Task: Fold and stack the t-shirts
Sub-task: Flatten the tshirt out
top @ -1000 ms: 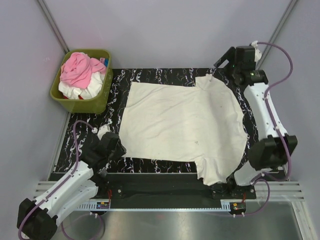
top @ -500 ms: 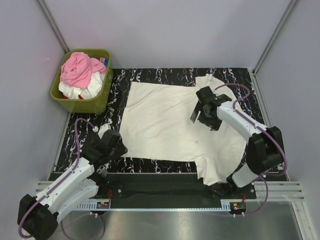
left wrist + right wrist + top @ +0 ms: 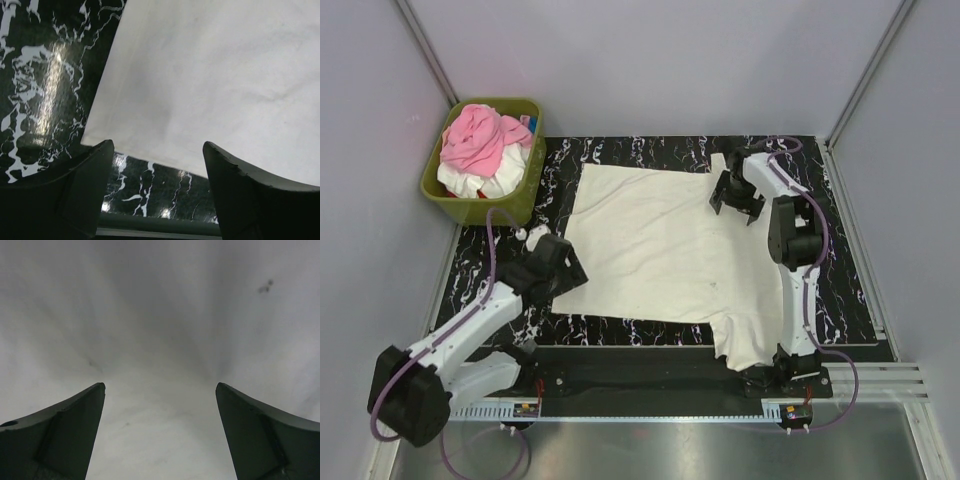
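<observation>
The robot's right gripper will next go to the cream t-shirt's near-side sleeve (image 3: pixel 723 327) and close there, close to where it joins the body.
A cream t-shirt (image 3: pixel 660 240) lies spread flat on the black marbled table (image 3: pixel 620 150). My left gripper (image 3: pixel 555 265) hovers at its near-left corner, open, nothing between its fingers. In the left wrist view the cream t-shirt (image 3: pixel 215 75) ends just above the left gripper (image 3: pixel 157 145), with bare table (image 3: pixel 40 75) to the left. My right gripper (image 3: pixel 733 195) stands open over the shirt's far right part. In the right wrist view cream cloth (image 3: pixel 160 300) fills everything beyond the right gripper (image 3: pixel 160 385). A pink t-shirt (image 3: pixel 475 140) and a white t-shirt (image 3: pixel 485 182) are bundled in the basket.
The olive-green basket (image 3: pixel 520 205) stands off the table's far left corner. Grey walls close in the back and both sides. The right arm's upper links (image 3: pixel 798 240) lie over the shirt's right side. A metal rail (image 3: pixel 650 410) runs along the near edge.
The right arm swung from the far right corner onto the shirt and then toward its far edge. The left gripper moved further along the shirt's left edge, and its jaws stand wider.
</observation>
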Controlling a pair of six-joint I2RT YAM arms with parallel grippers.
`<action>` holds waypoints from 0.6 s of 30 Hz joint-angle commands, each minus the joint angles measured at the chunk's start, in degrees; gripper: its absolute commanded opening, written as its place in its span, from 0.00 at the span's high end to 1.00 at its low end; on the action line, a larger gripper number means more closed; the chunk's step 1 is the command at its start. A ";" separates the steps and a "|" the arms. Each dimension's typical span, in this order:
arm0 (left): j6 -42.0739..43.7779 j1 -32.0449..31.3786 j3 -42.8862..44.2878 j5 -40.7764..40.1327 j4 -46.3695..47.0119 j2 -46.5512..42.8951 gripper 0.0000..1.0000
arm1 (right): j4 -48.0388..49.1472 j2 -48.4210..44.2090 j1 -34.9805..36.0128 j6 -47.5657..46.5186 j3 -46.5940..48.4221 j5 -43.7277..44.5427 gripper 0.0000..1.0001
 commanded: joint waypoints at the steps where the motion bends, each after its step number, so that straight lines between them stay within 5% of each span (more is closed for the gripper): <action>1: 4.96 3.16 6.51 0.68 7.97 7.26 0.22 | -5.90 8.66 -0.71 -4.74 14.79 -0.89 0.00; 11: 14.81 11.07 40.68 10.71 10.54 53.01 0.22 | -11.44 27.82 -2.03 -7.47 41.34 -6.60 0.00; 18: 15.25 16.00 59.15 16.26 6.85 70.91 0.23 | -4.89 35.22 -4.49 -7.56 50.86 -15.64 0.00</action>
